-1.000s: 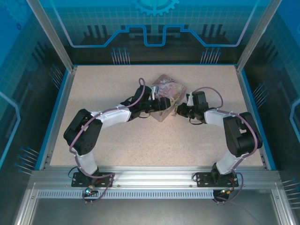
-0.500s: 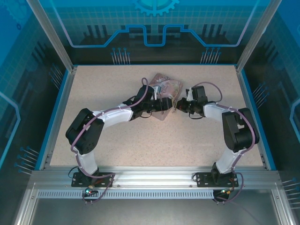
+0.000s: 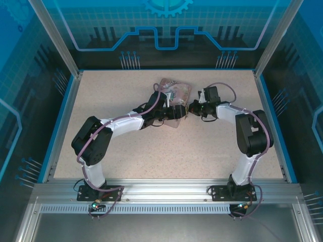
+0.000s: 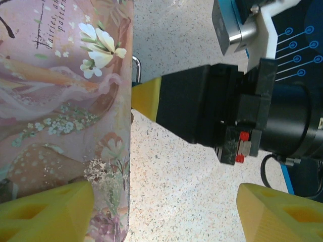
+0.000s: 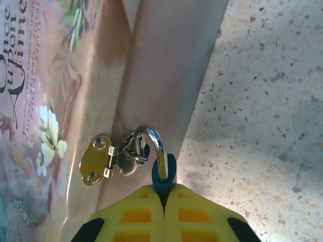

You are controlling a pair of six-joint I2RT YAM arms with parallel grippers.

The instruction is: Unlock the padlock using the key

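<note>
The robot's right gripper needs to release the padlock on the bare table (image 3: 184, 141) between the pink tin and the metal rail.
The padlock (image 5: 164, 175) has a small blue body and a silvery shackle (image 5: 157, 143) hooked through the hasp (image 5: 103, 159) of the pink illustrated tin (image 3: 175, 92). My right gripper (image 5: 164, 199) is shut on the padlock's body at the tin's right side, its yellow fingers pressed together. My left gripper (image 4: 164, 214) is open beside the tin (image 4: 60, 101); its left finger (image 4: 45, 212) lies over the tin's edge and its right finger (image 4: 282, 212) stands over bare table. The key is hidden.
The tin sits at the far middle of the speckled table (image 3: 161, 151). A blue rim (image 3: 60, 121) and glass walls enclose the table. The right arm's black wrist (image 4: 242, 111) is close in front of my left gripper.
My right gripper has moved toward the far side with the padlock. The tin has shifted slightly far and left and turned. My left gripper has stayed beside it, open.
</note>
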